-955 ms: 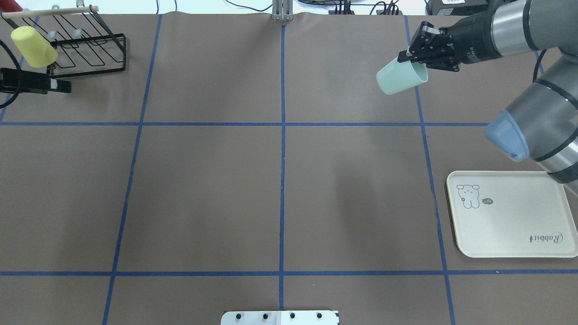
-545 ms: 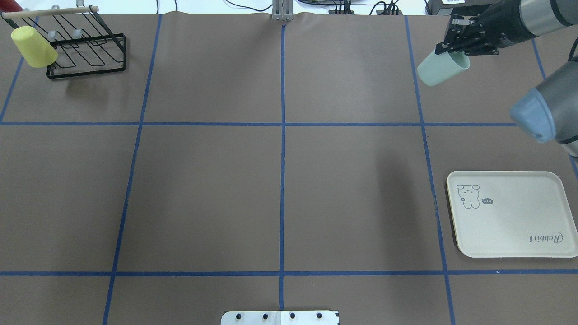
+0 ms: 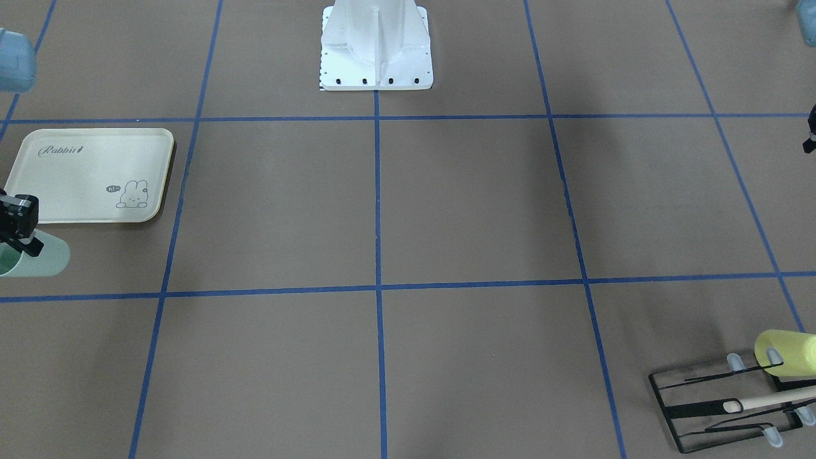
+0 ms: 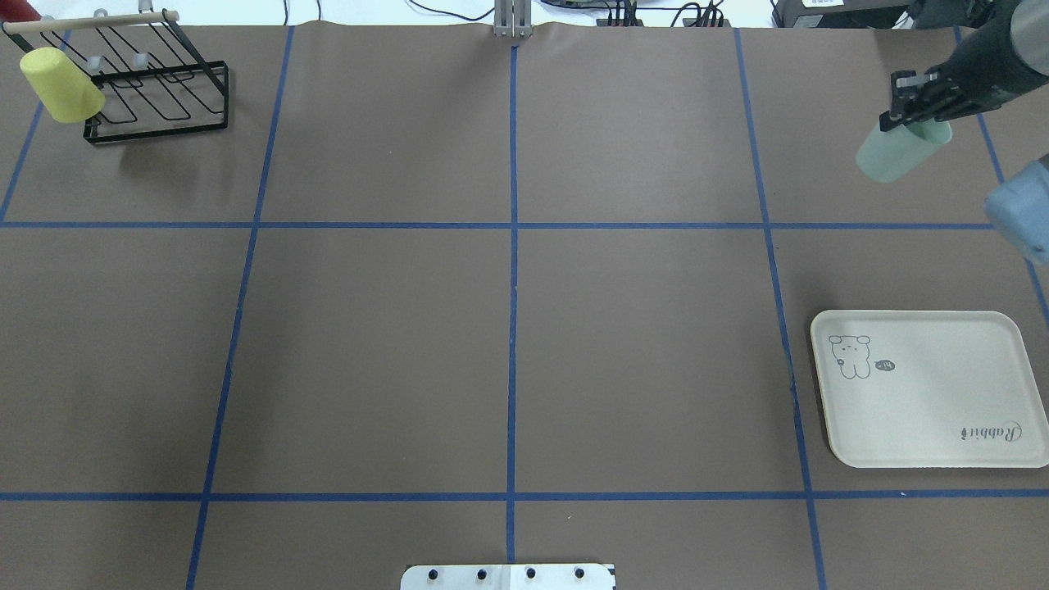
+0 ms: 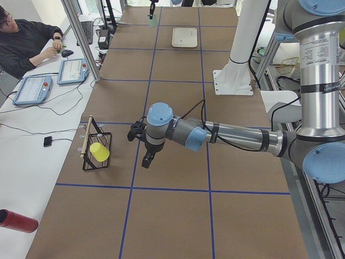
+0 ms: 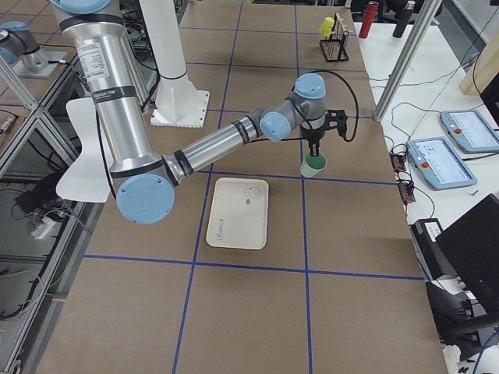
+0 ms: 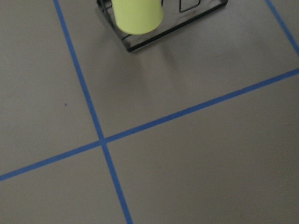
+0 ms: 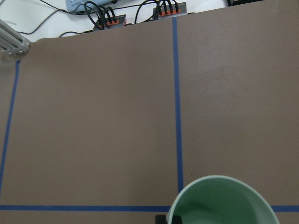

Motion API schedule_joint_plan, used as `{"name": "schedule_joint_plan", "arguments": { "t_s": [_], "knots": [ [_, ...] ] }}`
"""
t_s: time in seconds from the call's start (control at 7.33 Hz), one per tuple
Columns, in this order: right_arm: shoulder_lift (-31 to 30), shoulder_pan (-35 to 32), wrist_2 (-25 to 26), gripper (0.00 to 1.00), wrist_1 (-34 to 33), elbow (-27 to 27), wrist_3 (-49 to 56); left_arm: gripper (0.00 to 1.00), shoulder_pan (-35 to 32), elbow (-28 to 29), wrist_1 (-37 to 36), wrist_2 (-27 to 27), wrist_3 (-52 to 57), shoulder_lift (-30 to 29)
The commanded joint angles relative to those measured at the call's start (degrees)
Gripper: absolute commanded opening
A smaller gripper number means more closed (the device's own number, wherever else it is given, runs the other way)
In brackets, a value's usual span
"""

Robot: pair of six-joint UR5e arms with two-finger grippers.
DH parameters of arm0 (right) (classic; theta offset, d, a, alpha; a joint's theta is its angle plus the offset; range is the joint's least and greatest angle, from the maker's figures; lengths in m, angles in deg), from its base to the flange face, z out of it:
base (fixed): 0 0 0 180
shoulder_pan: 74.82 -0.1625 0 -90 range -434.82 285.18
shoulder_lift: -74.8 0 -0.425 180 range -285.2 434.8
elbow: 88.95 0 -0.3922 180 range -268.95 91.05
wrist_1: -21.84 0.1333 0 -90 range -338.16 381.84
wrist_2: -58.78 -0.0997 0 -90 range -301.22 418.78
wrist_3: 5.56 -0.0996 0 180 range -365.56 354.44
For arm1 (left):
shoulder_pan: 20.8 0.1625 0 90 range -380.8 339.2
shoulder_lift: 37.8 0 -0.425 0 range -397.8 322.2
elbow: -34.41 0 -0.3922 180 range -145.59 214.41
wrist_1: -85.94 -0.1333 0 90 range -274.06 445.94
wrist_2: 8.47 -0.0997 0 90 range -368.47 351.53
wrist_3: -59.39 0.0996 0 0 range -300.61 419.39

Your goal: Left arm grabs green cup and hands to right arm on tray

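The robot's right gripper should set the pale green cup down on the cream tray (image 3: 62, 185) between the Rabbit lettering and the tray's far edge.
My right gripper (image 4: 911, 123) is shut on the rim of the pale green cup (image 4: 892, 157), one finger inside it. It holds the cup off the table at the far right, beyond the far side of the cream tray (image 4: 926, 426). The front view shows the gripper (image 3: 20, 237), the cup (image 3: 46, 260) and the tray (image 3: 76, 191) at its left edge. The right wrist view shows the cup's open mouth (image 8: 219, 184). My left gripper (image 5: 147, 159) hangs high above the table, on the near side of the black rack, out of the overhead view; I cannot tell whether it is open or shut.
A yellow cup (image 4: 59, 84) sits on the black wire rack (image 4: 164, 123) at the far left corner; the cup also shows in the left wrist view (image 7: 136, 16). Blue tape lines grid the brown table. The robot's base plate (image 4: 508, 576) is at the near edge.
My right gripper has carried the green cup to the right along the far side of the table. My left gripper has drawn back out of the overhead view at the left edge.
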Motion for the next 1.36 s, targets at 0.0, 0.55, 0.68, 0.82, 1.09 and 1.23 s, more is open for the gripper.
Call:
{"name": "schedule_joint_plan", "arguments": {
  "t_s": [0.0,0.55,0.68,0.82,1.09,1.23],
  "knots": [
    [-5.5,0.2,0.0,0.0,-1.1,-2.5,2.1,1.0,-2.4,-0.1,-9.0,0.5,3.9,0.3],
    [-16.0,7.5,5.6,0.0,4.0,-6.6,1.1,1.0,-2.5,-0.4,-8.4,0.4,4.3,0.8],
    [-18.8,8.2,5.6,0.0,9.1,-7.0,-1.8,1.0,-2.5,-0.4,-8.4,0.5,4.0,0.8],
    [-22.4,9.8,5.8,0.0,16.9,-7.2,-7.3,1.0,-2.4,-0.3,-8.3,0.5,4.0,0.7],
    [-29.2,15.1,12.3,0.0,28.1,-8.1,-13.3,1.0,-2.4,-0.1,-8.3,0.5,3.9,0.7],
    [-31.5,18.4,16.8,0.0,31.7,-8.2,-15.9,1.0,-2.4,-0.1,-8.2,0.5,3.9,0.7]
  ]
}}
